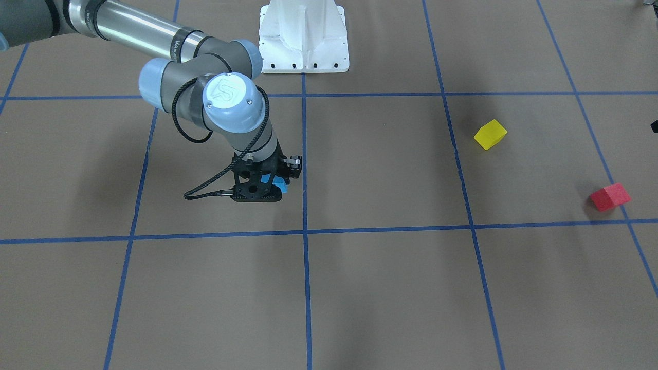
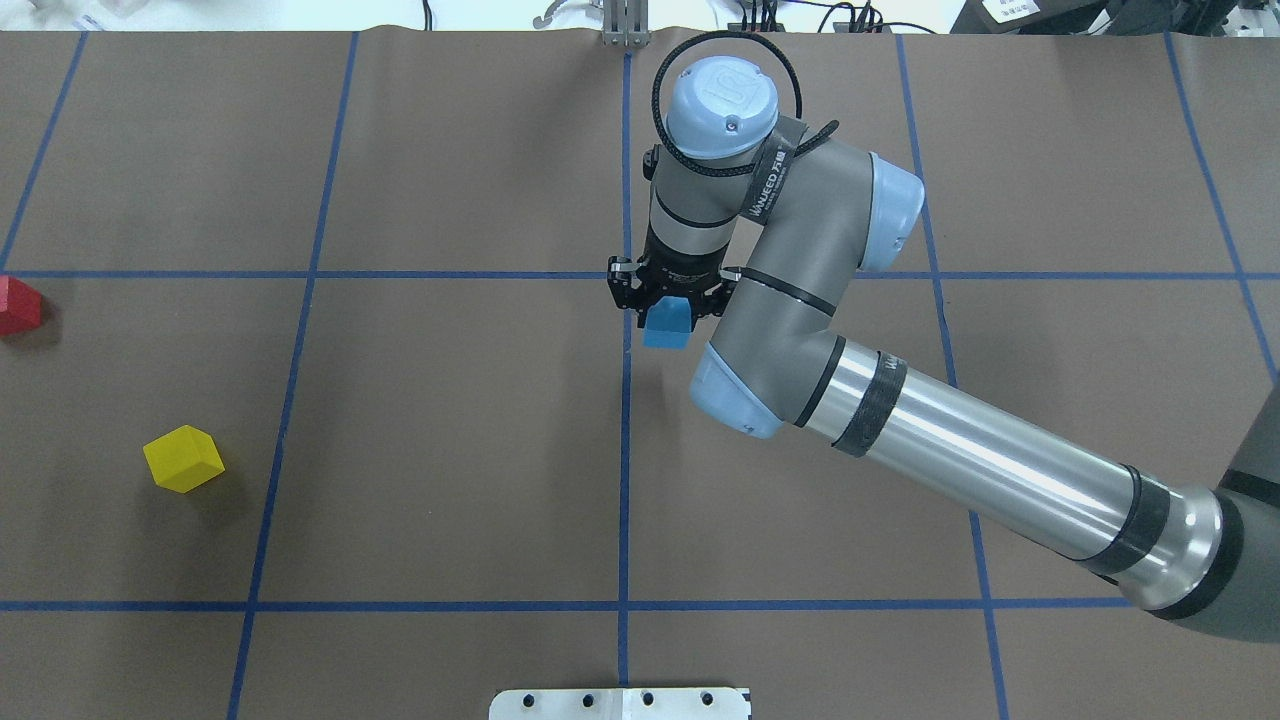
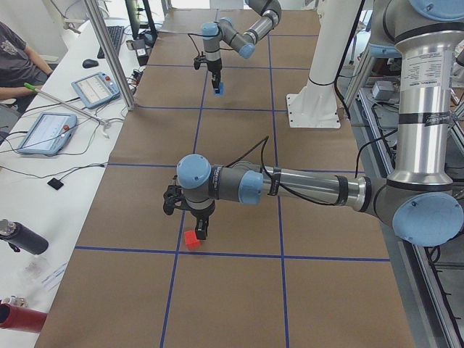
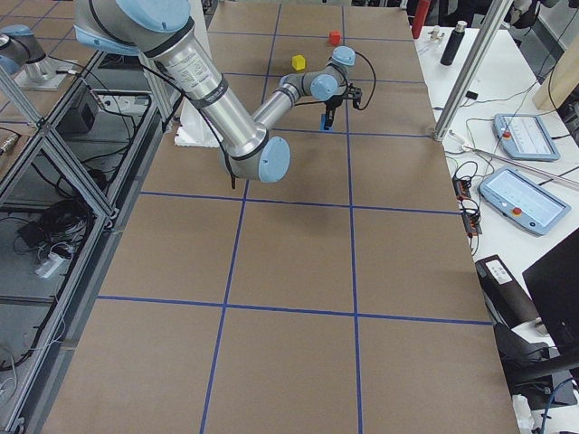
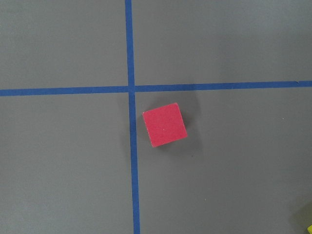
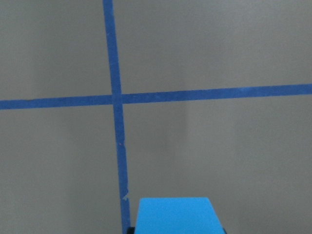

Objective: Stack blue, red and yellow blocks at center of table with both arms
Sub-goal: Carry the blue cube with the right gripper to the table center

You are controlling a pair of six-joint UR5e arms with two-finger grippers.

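Observation:
The robot's right gripper needs to release the blue block on the tape line (image 1: 303, 184) (image 6: 125, 207) between the middle crossing and the white pedestal base.
My right gripper (image 2: 668, 316) is shut on the blue block (image 2: 667, 329) beside the tape crossing at the middle of the table (image 2: 450, 450). The block is held clear of the surface. The right wrist view shows the blue block (image 6: 175, 217) at its bottom edge. The red block (image 1: 609, 197) and the yellow block (image 1: 490, 134) lie apart on my left side. My left gripper (image 3: 200, 232) hangs well above and a little to the side of the red block (image 3: 191, 238); I cannot tell if it is open or shut. In the left wrist view the red block (image 5: 165, 125) lies near the middle, with no fingers showing.
The white pedestal base (image 1: 303, 36) stands at the robot's edge of the table. A side bench with tablets (image 3: 47, 132) and a seated person (image 3: 14, 58) runs along the far side. Metal frame posts (image 3: 109, 51) rise there.

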